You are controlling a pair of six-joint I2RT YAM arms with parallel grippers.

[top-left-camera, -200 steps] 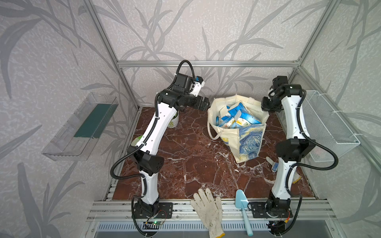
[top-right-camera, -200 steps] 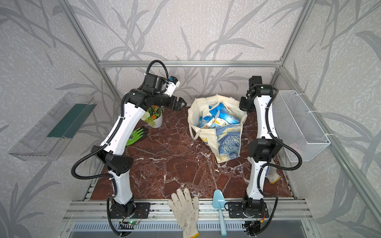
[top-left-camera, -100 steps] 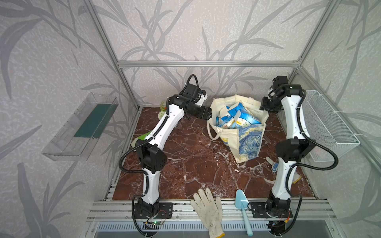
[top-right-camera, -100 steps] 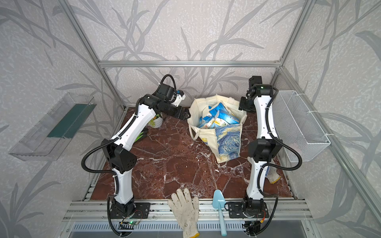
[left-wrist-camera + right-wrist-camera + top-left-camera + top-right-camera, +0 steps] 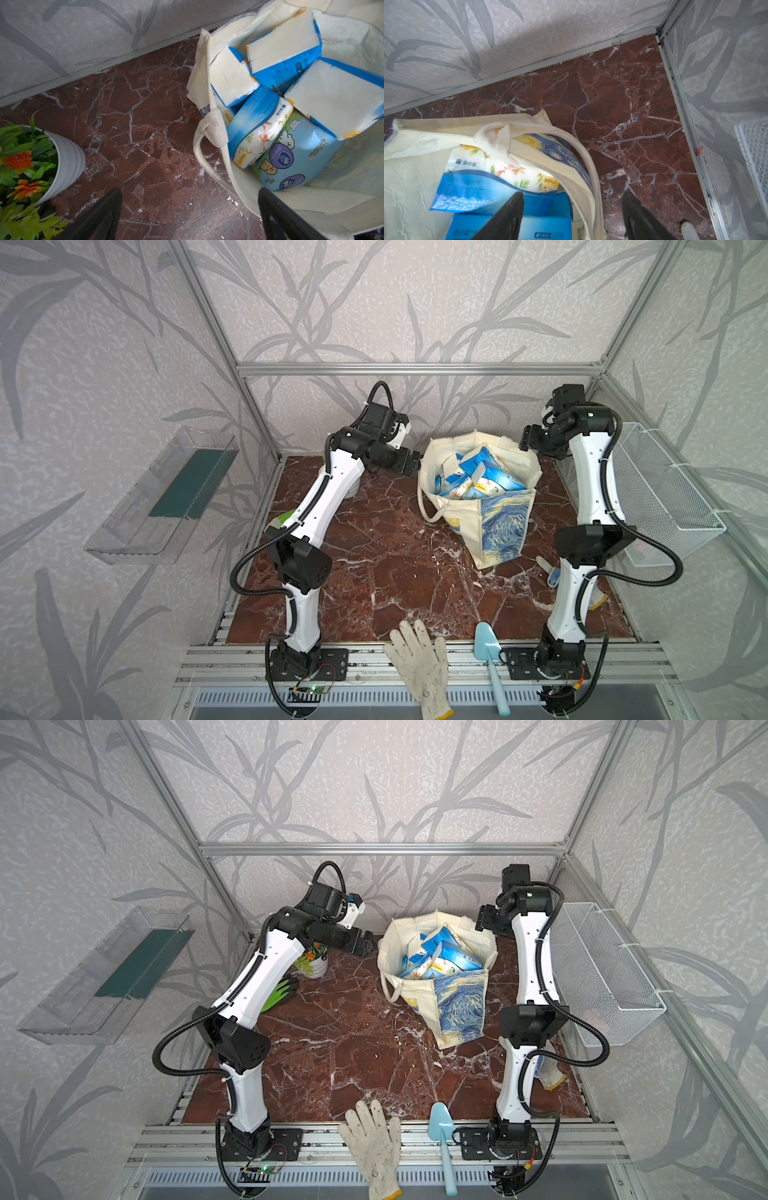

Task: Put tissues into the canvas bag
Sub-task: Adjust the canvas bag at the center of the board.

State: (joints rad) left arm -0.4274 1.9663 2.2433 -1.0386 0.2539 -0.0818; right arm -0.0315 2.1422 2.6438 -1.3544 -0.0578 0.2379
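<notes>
The canvas bag is too far toward the wire basket, so the robot's right gripper will take the bag's rim (image 5: pixel 534 460) and, with the left gripper, shift it toward the middle.
The canvas bag (image 5: pixel 494 526) (image 5: pixel 457 1006) stands open at the back of the table, its blue swirl print facing front. Several tissues (image 5: pixel 478 477) (image 5: pixel 440 957) are piled inside, blue-and-white packs. My left gripper (image 5: pixel 409 462) (image 5: pixel 365 944) hovers just outside the bag's left rim, open and empty; in the left wrist view it (image 5: pixel 190 192) hangs over the marble beside the bag (image 5: pixel 207 62) and tissues (image 5: pixel 301 153). My right gripper (image 5: pixel 525 443) (image 5: pixel 482 921) is at the bag's back right corner, open. In the right wrist view its jaws (image 5: pixel 572 195) straddle the bag (image 5: pixel 415 187) rim and handle above tissues (image 5: pixel 477 180), gripping nothing.
A white flower pot (image 5: pixel 313 965) (image 5: pixel 68 158) and a green glove (image 5: pixel 282 990) sit at back left. A white work glove (image 5: pixel 419 659) and blue trowel (image 5: pixel 488 651) lie on the front rail. A wire basket (image 5: pixel 665 497) hangs on the right wall, a clear shelf (image 5: pixel 166 497) on the left.
My left arm has folded in and dropped lower, its gripper still by the bag's left rim. The right arm has stayed at the bag's back right corner.
</notes>
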